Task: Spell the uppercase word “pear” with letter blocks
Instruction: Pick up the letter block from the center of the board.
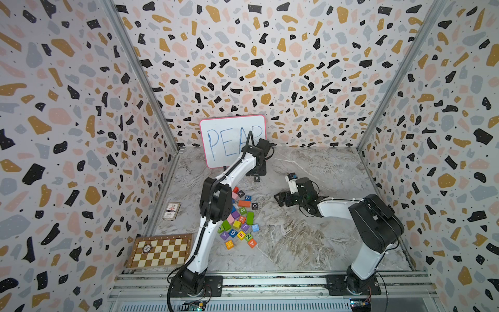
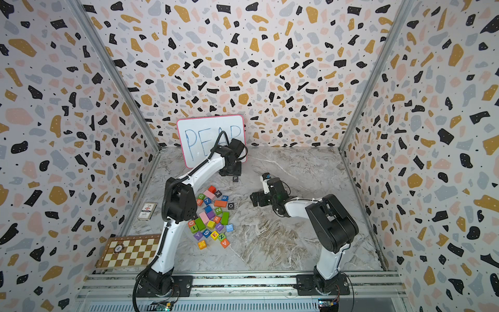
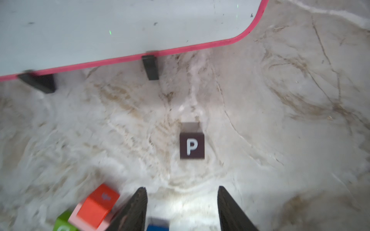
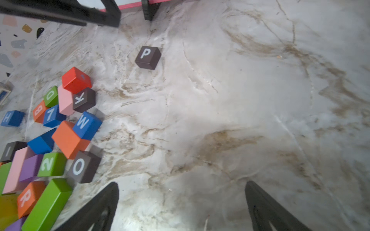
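Note:
Next, I close my right gripper on the sides of the yellow E block [image 1: 241, 235], next to the green Z block in the pile.
The black P block [image 3: 192, 146] lies alone on the marble table [image 1: 310, 237], in front of the whiteboard, and it shows in both top views [image 1: 256, 178] [image 2: 235, 178] and in the right wrist view [image 4: 148, 57]. My left gripper [image 3: 181, 188] hovers just short of it, open, with nothing between its fingers. The yellow E block [image 1: 241, 235], the orange A block [image 1: 252, 243] and the orange-red R block [image 1: 242, 219] [image 4: 26, 198] sit in the block pile. My right gripper [image 4: 181, 183] stands open and empty over bare table to the right of the pile [image 1: 280, 198].
A whiteboard [image 1: 232, 140] reading PEAR stands on black feet in front of the back wall. A pile of other coloured blocks [image 1: 237, 216] lies beside the left arm. A chessboard [image 1: 159, 251] and a card box [image 1: 171, 210] lie by the left wall.

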Available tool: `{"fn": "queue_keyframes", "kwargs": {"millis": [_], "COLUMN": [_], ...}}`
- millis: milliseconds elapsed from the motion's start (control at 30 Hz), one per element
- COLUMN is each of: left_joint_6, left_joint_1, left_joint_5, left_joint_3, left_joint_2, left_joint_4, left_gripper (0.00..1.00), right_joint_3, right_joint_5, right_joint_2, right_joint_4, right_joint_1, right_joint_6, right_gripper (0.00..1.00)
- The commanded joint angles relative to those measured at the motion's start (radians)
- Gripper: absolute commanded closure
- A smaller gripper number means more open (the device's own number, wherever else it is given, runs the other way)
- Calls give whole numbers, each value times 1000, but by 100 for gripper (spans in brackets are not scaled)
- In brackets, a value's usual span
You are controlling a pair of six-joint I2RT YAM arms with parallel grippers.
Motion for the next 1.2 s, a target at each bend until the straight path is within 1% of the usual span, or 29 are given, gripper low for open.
{"fn": "queue_keyframes", "kwargs": {"millis": [0, 67, 133, 267, 367, 467, 533, 600, 767, 867, 933, 967, 1067, 1167], "left_joint_6": [-40, -63, -86, -117, -137, -160, -176, -186, -212, -206, -198, -186, -155, -139], "left_joint_1": [-18, -22, -20, -12, 8, 38, 58, 75, 113, 139, 158, 164, 170, 172], "left_joint_5": [-2, 19, 14, 5, 33, 32, 35, 39, 29, 27, 32, 39, 46, 48], "left_joint_3": [-158, -299, -425, -636, -784, -904, -969, -1009, -1067, -1070, -1065, -1060, -1076, -1132], "left_joint_2": [-170, -270, -362, -538, -664, -769, -830, -875, -951, -963, -965, -964, -973, -1019], "left_joint_4": [-12, 12, 20, 6, 14, 0, -3, -12, -47, -86, -113, -124, -118, -66], "left_gripper": [43, 41, 41, 41, 40, 38, 37, 35, 30, 26, 17, 15, 14, 12], "right_joint_3": [57, 63, 56, 38, 69, 114, 154, 190, 295, 339, 364, 376, 367, 372], "right_joint_5": [74, 102, 114, 154, 160, 162, 174, 191, 159, 167, 172, 168, 183, 211], "right_joint_2": [-87, -105, -121, -165, -160, -131, -103, -80, -10, 34, 55, 61, 59, 57], "right_joint_4": [-149, -210, -254, -295, -350, -396, -428, -452, -527, -560, -580, -588, -565, -566], "right_joint_1": [76, 120, 168, 275, 341, 398, 439, 488, 573, 600, 612, 614, 618, 619], "right_joint_6": [-18, -21, -28, -25, -33, -32, -34, -43, -117, -130, -130, -133, -135, -120], "right_gripper": [2, 5, 8, 13, 19, 24, 25, 25, 25, 26, 26, 26, 26, 26]}}
